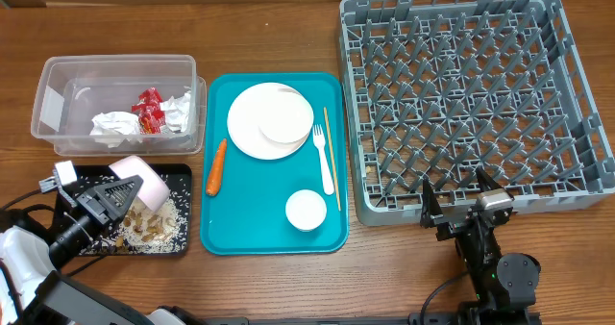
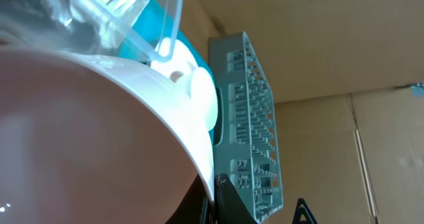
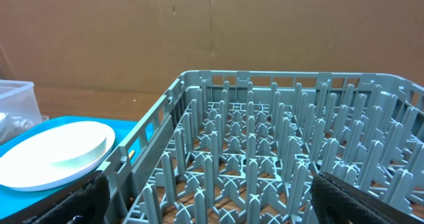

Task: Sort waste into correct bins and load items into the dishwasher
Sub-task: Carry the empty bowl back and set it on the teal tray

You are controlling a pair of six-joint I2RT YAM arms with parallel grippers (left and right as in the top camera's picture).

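Note:
Next, my left hand releases the pale pink bowl, now tipped over the black tray, on the teal tray (image 1: 262, 191) between the carrot and small white cup.
My left gripper (image 1: 117, 194) is shut on the rim of a pale pink bowl (image 1: 140, 179), which is tipped on its side over the black tray (image 1: 178, 176). Rice-like scraps (image 1: 149, 227) lie in that tray. In the left wrist view the bowl (image 2: 86, 138) fills the lower left of the frame, with its white rim pinched in the gripper (image 2: 215, 201). The clear tub (image 1: 53, 85) holds a red wrapper (image 1: 147, 111) and white napkins (image 1: 115, 125). My right gripper (image 1: 459, 198) stands open and empty at the near edge of the grey dish rack (image 1: 476, 99), whose pegs (image 3: 265, 151) fill the right wrist view.
The teal tray (image 1: 250, 224) carries stacked white plates (image 1: 269, 120), an orange carrot (image 1: 215, 166), a white fork (image 1: 324, 159), a thin wooden stick (image 1: 332, 157) and a small white cup (image 1: 306, 210). The plates (image 3: 53, 154) also show at the left of the right wrist view.

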